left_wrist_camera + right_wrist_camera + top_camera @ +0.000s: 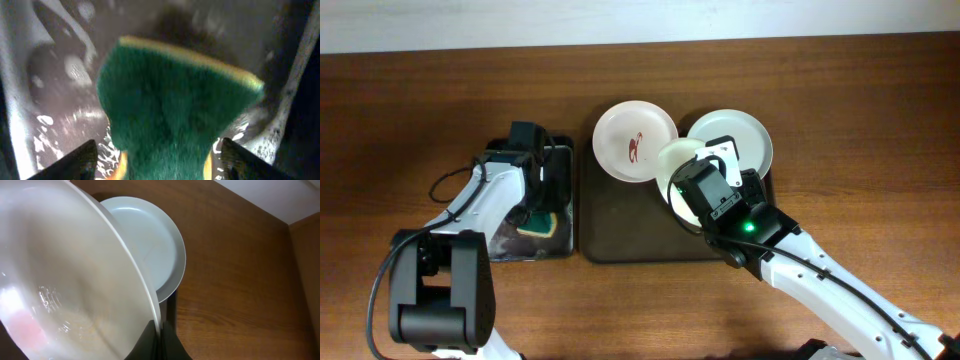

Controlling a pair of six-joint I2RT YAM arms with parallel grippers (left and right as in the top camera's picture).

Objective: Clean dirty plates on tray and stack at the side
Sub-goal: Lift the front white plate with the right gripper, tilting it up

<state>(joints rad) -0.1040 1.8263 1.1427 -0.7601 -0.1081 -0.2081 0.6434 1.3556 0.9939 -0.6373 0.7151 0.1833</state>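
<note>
My right gripper will set the plain white plate, now held tilted above the tray, down on the bare table [838, 192] [235, 317] beside the brown tray, past the right-hand red-marked plate.
The dark brown tray [620, 225] lies mid-table. A white plate with a red squiggle [635, 142] rests on its back left corner. Another red-marked white plate [745, 135], its mark now hidden from view, rests at its back right and also shows in the right wrist view [145, 240]. My right gripper [695, 180] [161, 335] is shut on the rim of a third plate [672, 158] [60, 280] and holds it tilted above the tray. That third plate is plain white, with no red mark. My left gripper [540, 195] [160, 162] is open astride a green and yellow sponge [542, 224] [175, 105].
The sponge lies in a small black tray [500, 240] with a wet glossy bottom [60, 75], left of the brown tray. Bare wooden table [860, 120] lies to the right. A cable loops by the left arm [450, 185].
</note>
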